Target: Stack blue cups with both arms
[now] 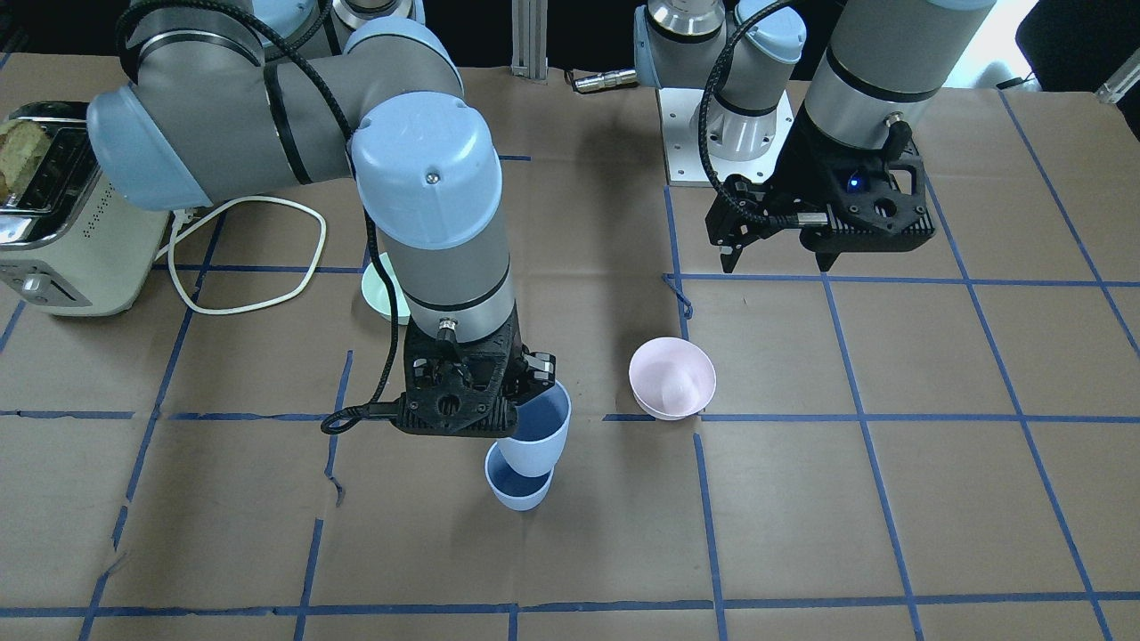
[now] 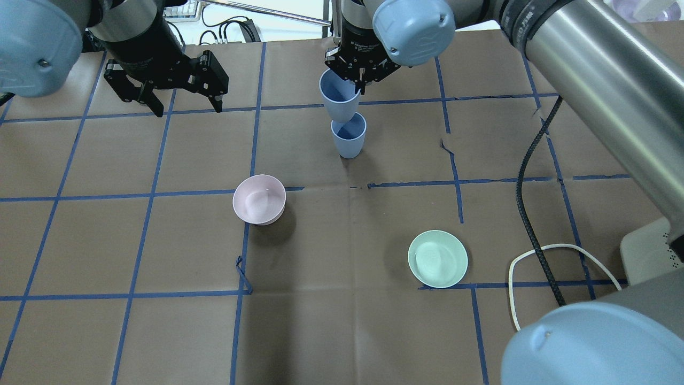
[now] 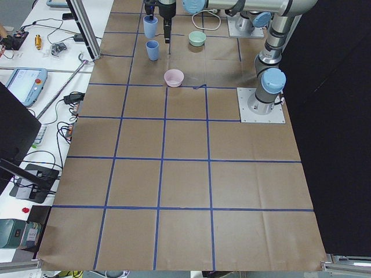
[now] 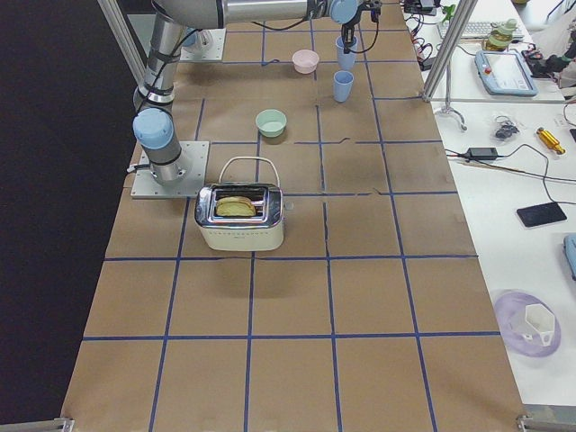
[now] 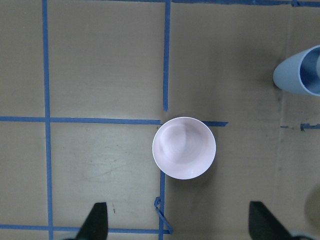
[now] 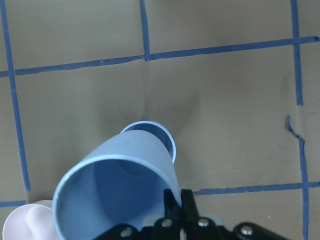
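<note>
The robot's right gripper will release the held blue cup inside the standing blue cup [image 1: 524, 472] [image 6: 149, 146] on the table below it.
My right gripper [image 2: 361, 80] is shut on the rim of one blue cup [image 2: 339, 99] and holds it upright in the air. The held cup hangs just above the second blue cup [image 2: 348, 137], which stands on the table; the side views show a gap between them. In the front view the held cup [image 1: 537, 433] overlaps the standing cup [image 1: 518, 487] below my right gripper [image 1: 527, 378]. The right wrist view shows the held cup [image 6: 120, 195] over the standing cup's rim [image 6: 160, 134]. My left gripper [image 2: 186, 106] is open and empty, hovering to the left, above the table.
A pale pink bowl [image 2: 259, 199] sits mid-table, right under the left wrist camera [image 5: 184, 147]. A mint-green bowl [image 2: 437, 258] sits nearer the robot. A toaster [image 1: 55, 214] with bread and its white cable [image 1: 258, 258] are on the right arm's side.
</note>
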Controlling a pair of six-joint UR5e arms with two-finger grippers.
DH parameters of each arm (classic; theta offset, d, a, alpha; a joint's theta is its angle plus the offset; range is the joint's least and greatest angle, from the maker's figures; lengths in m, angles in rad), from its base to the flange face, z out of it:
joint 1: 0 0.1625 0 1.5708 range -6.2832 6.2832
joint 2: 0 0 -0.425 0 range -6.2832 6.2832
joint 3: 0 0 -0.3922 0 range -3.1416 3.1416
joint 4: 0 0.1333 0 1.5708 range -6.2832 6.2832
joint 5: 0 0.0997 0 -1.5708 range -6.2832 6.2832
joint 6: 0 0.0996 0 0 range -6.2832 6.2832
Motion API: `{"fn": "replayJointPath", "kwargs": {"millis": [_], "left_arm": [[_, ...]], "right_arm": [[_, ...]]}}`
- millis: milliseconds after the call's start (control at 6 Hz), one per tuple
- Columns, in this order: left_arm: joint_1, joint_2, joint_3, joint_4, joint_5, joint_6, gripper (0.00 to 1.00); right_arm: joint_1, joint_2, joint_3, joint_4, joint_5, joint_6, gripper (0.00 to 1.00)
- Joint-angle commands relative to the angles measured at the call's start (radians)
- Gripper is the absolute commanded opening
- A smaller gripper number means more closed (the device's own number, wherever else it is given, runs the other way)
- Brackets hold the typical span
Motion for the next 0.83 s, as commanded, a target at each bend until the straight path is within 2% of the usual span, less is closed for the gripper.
{"fn": "replayJointPath", "kwargs": {"millis": [0,667], "left_arm": [[0.002,-0.003,0.005,-0.004,0.001,0.0,0.98],[0.002,-0.001,0.008,-0.019,0.01,0.002,0.98]], "right_arm": [[-0.008,0.02,0.01,-0.003,-0.007,-0.004,0.09],[-0.008,0.063,0.025,-0.064,-0.018,0.01,0.09]]}}
